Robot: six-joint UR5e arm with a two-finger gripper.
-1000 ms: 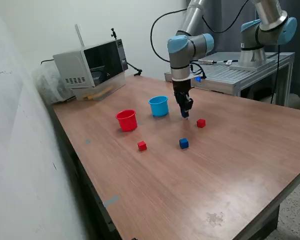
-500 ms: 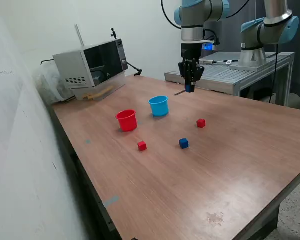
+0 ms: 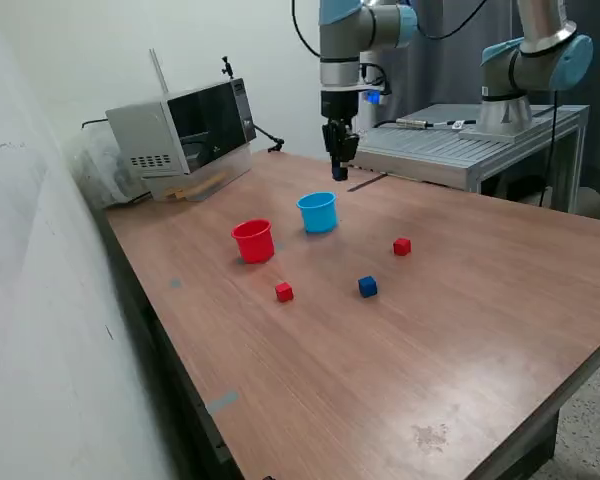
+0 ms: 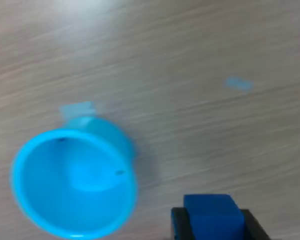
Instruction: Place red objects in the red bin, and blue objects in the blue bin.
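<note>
My gripper will release the dark blue cube above the empty blue cup (image 3: 319,214) (image 4: 86,174), so that it drops to the cup's bottom.
My gripper (image 3: 339,172) hangs well above the table, a little to the exterior view's right of and above the light blue cup (image 3: 318,212). It is shut on a dark blue cube (image 4: 213,216), which shows between the black fingers (image 4: 177,225) in the wrist view. That view also shows the blue cup (image 4: 74,182), open and empty, off to one side of the cube. The red cup (image 3: 253,240) stands to the exterior view's left of the blue cup. Two red cubes (image 3: 284,291) (image 3: 402,246) and a second blue cube (image 3: 367,287) lie on the table.
A microwave (image 3: 180,127) stands at the back on the exterior view's left. My own arm (image 3: 525,70) is mounted on a metal bench (image 3: 460,145) behind the table. A wall runs along the exterior view's left. The wooden table (image 3: 460,340) edge is near the front.
My gripper rose from the table surface near the red cube with the blue cube, then moved toward the exterior view's left, ending above and beside the blue cup.
</note>
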